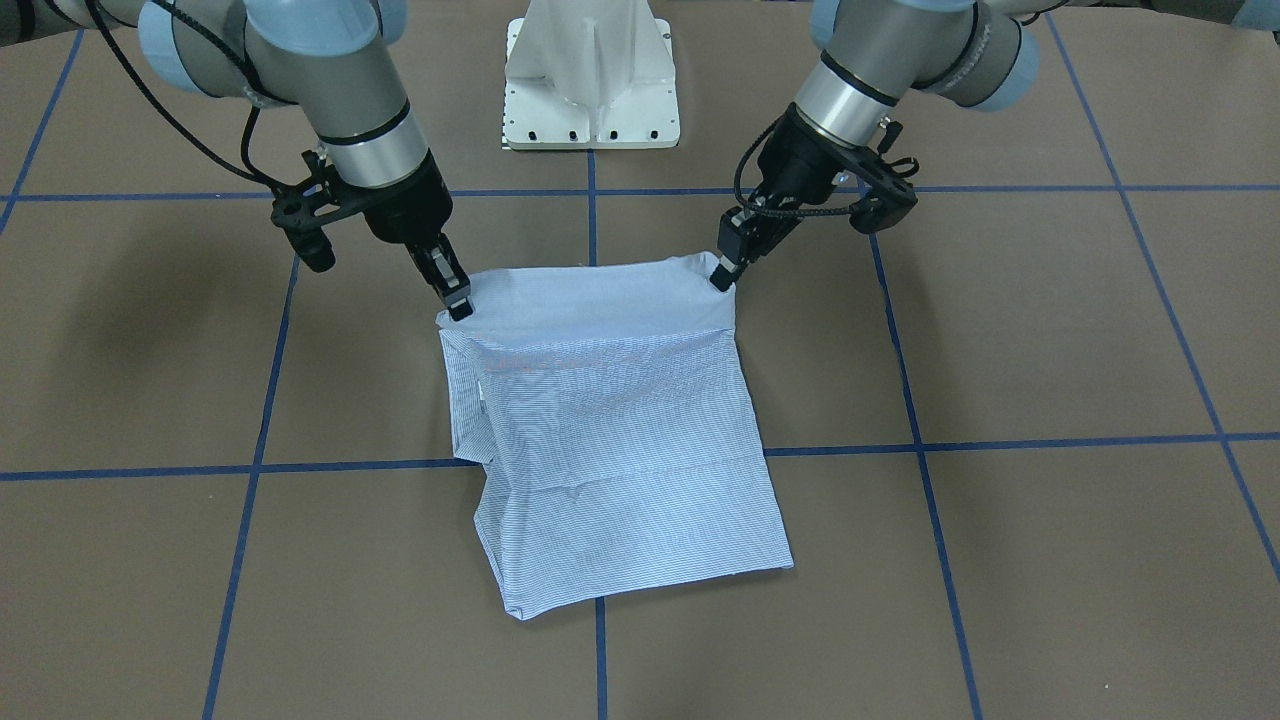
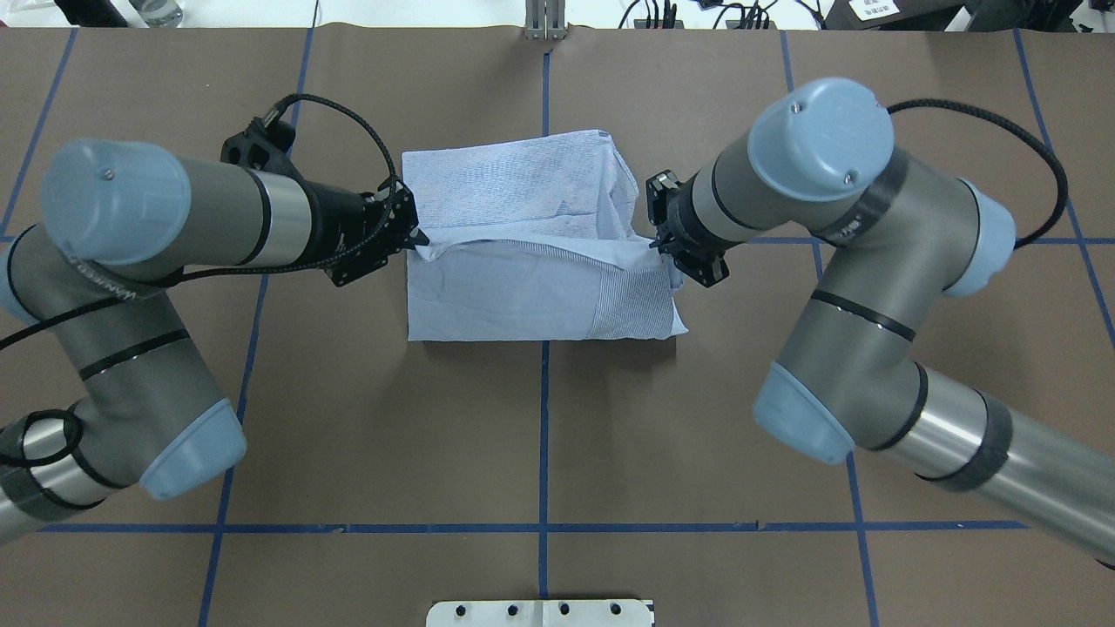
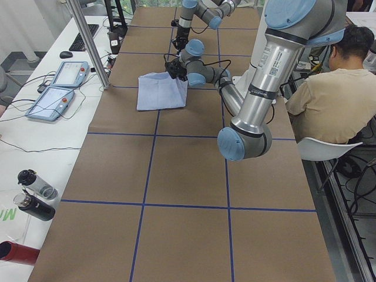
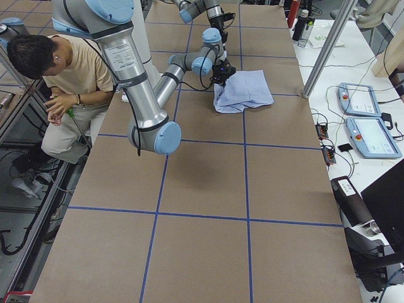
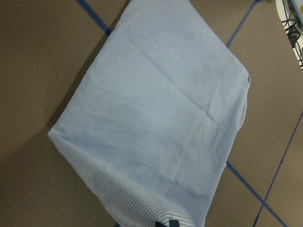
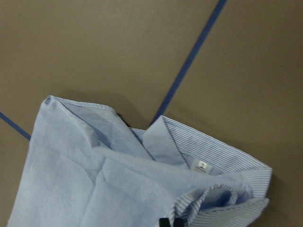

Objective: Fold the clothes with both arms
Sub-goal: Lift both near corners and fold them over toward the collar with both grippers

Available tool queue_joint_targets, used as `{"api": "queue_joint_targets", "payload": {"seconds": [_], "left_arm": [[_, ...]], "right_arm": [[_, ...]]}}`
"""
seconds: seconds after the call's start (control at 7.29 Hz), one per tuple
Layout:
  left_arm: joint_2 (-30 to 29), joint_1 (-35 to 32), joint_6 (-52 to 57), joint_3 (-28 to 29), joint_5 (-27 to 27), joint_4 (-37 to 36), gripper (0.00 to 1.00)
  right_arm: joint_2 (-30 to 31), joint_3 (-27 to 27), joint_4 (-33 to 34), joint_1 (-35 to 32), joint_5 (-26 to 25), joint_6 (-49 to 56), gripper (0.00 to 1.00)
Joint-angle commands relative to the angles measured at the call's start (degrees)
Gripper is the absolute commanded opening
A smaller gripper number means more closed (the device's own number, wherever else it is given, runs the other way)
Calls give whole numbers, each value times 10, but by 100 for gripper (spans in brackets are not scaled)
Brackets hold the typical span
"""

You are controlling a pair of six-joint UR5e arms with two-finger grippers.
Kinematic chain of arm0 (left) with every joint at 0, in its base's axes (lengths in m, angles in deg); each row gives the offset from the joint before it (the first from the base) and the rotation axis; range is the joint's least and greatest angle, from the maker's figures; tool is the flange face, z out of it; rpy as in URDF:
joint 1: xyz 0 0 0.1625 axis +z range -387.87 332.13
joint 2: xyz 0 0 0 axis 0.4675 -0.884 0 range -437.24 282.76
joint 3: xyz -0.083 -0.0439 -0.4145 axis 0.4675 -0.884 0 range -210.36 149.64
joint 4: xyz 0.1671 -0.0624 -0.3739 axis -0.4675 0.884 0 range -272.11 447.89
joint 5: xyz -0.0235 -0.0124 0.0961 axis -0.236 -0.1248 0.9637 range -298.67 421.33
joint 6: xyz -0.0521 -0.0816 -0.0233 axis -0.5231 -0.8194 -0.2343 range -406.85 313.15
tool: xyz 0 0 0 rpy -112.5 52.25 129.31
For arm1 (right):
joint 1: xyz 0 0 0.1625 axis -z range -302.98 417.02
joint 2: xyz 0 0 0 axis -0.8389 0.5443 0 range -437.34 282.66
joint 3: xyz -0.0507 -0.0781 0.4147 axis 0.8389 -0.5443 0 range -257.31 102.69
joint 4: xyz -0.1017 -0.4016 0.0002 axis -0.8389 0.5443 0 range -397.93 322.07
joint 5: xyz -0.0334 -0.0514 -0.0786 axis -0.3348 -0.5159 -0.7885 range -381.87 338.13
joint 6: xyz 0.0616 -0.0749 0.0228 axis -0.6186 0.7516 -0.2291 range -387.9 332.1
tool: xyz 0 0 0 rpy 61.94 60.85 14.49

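Next, the left gripper releases the held edge just inside the shirt's corner (image 1: 764, 563) farthest from the white pedestal base.
The light blue pinstriped shirt (image 1: 610, 430) lies folded into a rough rectangle at the table's middle (image 2: 531, 287). Both arms hold its robot-side edge, one at each corner, lifted a little off the table. My left gripper (image 1: 722, 277) is shut on one corner (image 2: 420, 241). My right gripper (image 1: 459, 303) is shut on the other corner (image 2: 659, 246). In the left wrist view the smooth shirt (image 5: 161, 123) slopes away from the fingertips. In the right wrist view the shirt's collar (image 6: 213, 151) and white neck label (image 6: 201, 165) show beside the pinched, bunched cloth.
The white pedestal base (image 1: 590, 80) stands behind the shirt. Blue tape lines (image 1: 600, 640) grid the brown table. A seated person (image 3: 335, 88) is beside the robot. Control tablets (image 3: 59, 88), bottles (image 3: 35, 194) and a metal pole (image 3: 88, 41) are along the side bench.
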Motion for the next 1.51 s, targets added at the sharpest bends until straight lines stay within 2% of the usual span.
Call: {"api": "queue_joint_targets", "payload": {"seconds": [0.0, 0.41, 0.69, 0.96, 1.37], "left_arm": [[-56, -46, 42, 103, -1, 12, 0], [-92, -68, 52, 244, 0, 125, 0], [-114, -73, 64, 304, 0, 159, 0], [-121, -74, 77, 341, 1, 187, 0], [-134, -75, 82, 391, 4, 232, 0]], "right_arm": [[-92, -136, -2, -44, 31, 46, 0], [-174, -290, -21, -68, 33, 108, 0], [-196, -373, -93, -80, 33, 110, 0], [-233, -427, -97, -81, 33, 114, 0], [-263, -478, -100, -83, 32, 123, 0]]}}
